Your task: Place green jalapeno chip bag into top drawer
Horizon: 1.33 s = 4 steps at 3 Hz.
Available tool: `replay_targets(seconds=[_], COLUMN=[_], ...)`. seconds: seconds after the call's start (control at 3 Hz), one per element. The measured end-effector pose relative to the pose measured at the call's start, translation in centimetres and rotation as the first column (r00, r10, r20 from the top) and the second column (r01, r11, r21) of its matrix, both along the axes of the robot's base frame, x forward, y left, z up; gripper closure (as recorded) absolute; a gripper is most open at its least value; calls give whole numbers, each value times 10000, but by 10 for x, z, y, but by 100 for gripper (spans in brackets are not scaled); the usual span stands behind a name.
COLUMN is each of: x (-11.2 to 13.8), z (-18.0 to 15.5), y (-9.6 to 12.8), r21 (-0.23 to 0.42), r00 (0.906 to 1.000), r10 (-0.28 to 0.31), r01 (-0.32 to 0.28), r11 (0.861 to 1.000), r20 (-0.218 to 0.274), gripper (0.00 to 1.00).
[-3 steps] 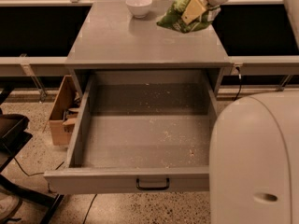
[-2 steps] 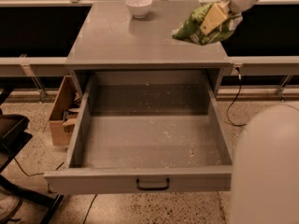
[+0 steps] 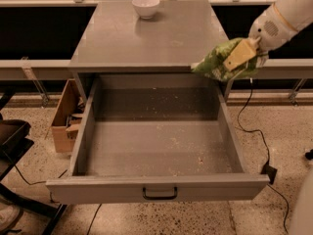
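Next, my gripper releases the green jalapeno chip bag on the back part of the drawer's bottom [image 3: 187,106], close to the cabinet.
The green jalapeno chip bag [image 3: 217,60] is a crinkled light-green bag held in the air by my gripper [image 3: 240,55], which is shut on it. One pale yellow finger [image 3: 238,54] lies across the bag's front. The bag hangs at the cabinet's front right corner, above the back right part of the top drawer [image 3: 156,143]. The drawer is pulled fully open, grey, with crumb specks on its floor and a black bar handle [image 3: 160,195] on its front. My white arm [image 3: 283,16] reaches in from the upper right.
A white bowl [image 3: 145,6] stands at the back of the grey cabinet top [image 3: 142,38]. A brown cardboard box [image 3: 66,119] sits on the floor left of the drawer. A black cable [image 3: 254,126] runs along the floor at the right. A dark object [image 3: 12,136] is at far left.
My gripper has carried the bag from over the cabinet top's back right forward and down to the front right corner, over the open drawer.
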<state>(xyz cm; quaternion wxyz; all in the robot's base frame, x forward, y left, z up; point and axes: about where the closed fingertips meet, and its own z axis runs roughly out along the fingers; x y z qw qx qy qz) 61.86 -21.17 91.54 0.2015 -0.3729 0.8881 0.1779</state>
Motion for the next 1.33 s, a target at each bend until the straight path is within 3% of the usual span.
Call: replay_targets(seconds=[0.33, 0.67, 1.0, 1.33], x=[-26, -48, -69, -85], z=[-44, -97, -155, -201], y=[-1, 5, 12, 12], r21=[1140, 1808, 1633, 1165], r00=[9999, 9997, 9962, 9931], r10=[103, 37, 17, -363], r01=[-95, 5, 126, 493], r11=[9934, 9835, 9865, 9920], r20=[-64, -230, -875, -1112], gripper=[100, 100, 100, 100])
